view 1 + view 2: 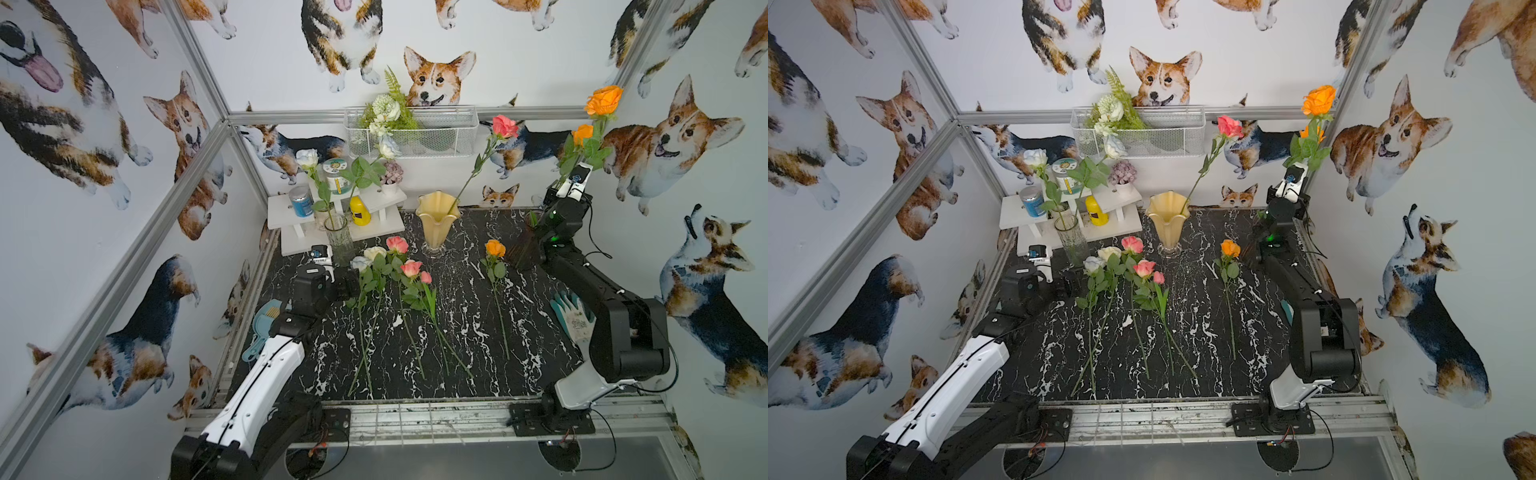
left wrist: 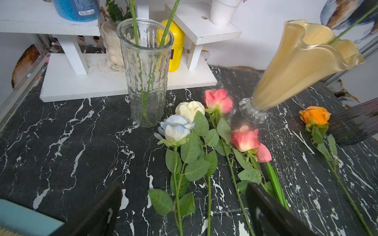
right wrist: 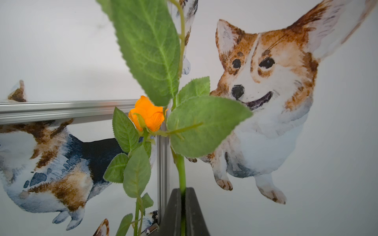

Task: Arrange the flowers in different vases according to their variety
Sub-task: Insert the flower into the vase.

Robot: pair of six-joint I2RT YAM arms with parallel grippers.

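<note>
The white rose belongs in the clear vase, so my left gripper needs to grip the white rose's bare stem [image 1: 361,322], just under its lowest leaves.
My right gripper [image 3: 182,191] is shut on a green stem of the tall orange rose [image 1: 604,99], raised above the dark purple vase [image 1: 524,249]. A smaller orange bud [image 3: 148,115] stands beside it. My left gripper [image 2: 184,196] is open low over the stems of the white rose [image 2: 176,128] and cream rose [image 2: 190,109] lying on the table. Two pink roses [image 2: 217,100], a pink tulip bud [image 2: 263,153] and an orange rose [image 2: 315,115] lie alongside. The clear vase [image 2: 145,71] holds two white flowers. In the creamy-yellow vase [image 1: 436,224] stands one pink rose [image 1: 505,126].
A white step shelf [image 1: 374,230] at the back left carries blue-lidded jars, a yellow bottle [image 1: 360,211] and a purple potted flower ball [image 1: 392,172]. A wire basket [image 1: 436,133] with a fern bouquet hangs on the back wall. Gloves [image 1: 575,316] lie right, a blue brush [image 1: 262,328] left.
</note>
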